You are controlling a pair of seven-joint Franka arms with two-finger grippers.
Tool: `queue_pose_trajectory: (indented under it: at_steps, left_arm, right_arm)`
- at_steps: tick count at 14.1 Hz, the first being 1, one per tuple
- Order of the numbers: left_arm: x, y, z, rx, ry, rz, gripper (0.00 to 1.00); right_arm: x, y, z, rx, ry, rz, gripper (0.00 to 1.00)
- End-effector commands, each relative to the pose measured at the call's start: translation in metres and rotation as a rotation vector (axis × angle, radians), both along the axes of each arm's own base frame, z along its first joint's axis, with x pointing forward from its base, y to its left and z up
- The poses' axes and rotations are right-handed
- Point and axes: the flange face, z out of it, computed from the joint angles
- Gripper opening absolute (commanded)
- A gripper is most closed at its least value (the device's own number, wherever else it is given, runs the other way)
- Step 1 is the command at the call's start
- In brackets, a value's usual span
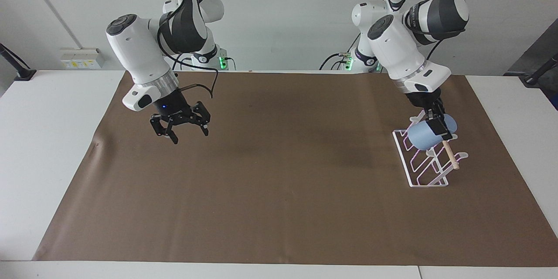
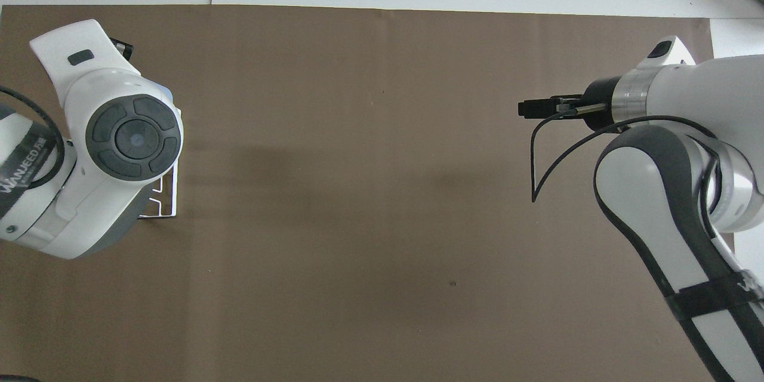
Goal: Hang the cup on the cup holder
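Note:
Next, I let go of the blue-grey cup with my left gripper on the cup holder's end (image 2: pixel 162 121) that is nearest to the bare white table.
The blue-grey cup (image 1: pixel 422 137) lies on its side in my left gripper (image 1: pixel 437 125), which is shut on it at its rim end. The cup hangs over the end of the white wire cup holder (image 1: pixel 425 173) nearest the robots, against the upper part of the wooden dowel (image 1: pixel 450 153). I cannot tell whether it rests on a prong. In the overhead view the left arm hides the cup, and only a corner of the cup holder (image 2: pixel 165 202) shows. My right gripper (image 1: pixel 185 132) is open and empty, pointing down over the mat toward the right arm's end; it also shows in the overhead view (image 2: pixel 532 108).
A brown mat (image 1: pixel 279 192) covers most of the white table (image 1: pixel 43 139). A black cable (image 2: pixel 540 155) loops from the right wrist.

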Motion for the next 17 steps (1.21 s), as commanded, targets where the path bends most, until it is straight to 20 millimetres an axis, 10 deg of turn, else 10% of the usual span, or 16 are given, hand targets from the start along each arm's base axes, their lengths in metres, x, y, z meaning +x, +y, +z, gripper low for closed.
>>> queue_pose_trajectory:
  at_steps: [1,13,15,17]
  left_arm:
    - [-0.004,0.011,-0.016,0.066,-0.041,-0.021,0.0]
    - [-0.004,0.027,-0.084,0.135,-0.011,-0.131,0.0]
    - [-0.004,0.026,-0.082,0.134,-0.012,-0.133,0.65]
    - [-0.003,0.025,-0.08,0.138,-0.014,-0.13,0.89]
  right_arm:
    - [0.0,-0.017,0.034,-0.068,0.024,-0.003,1.0]
    - [-0.044,-0.083,0.146,-0.115,0.221,-0.266,1.0]
    - [-0.049,-0.084,0.142,-0.11,0.237,-0.27,1.0]
    - [-0.054,-0.078,0.138,-0.111,0.248,-0.259,1.0]
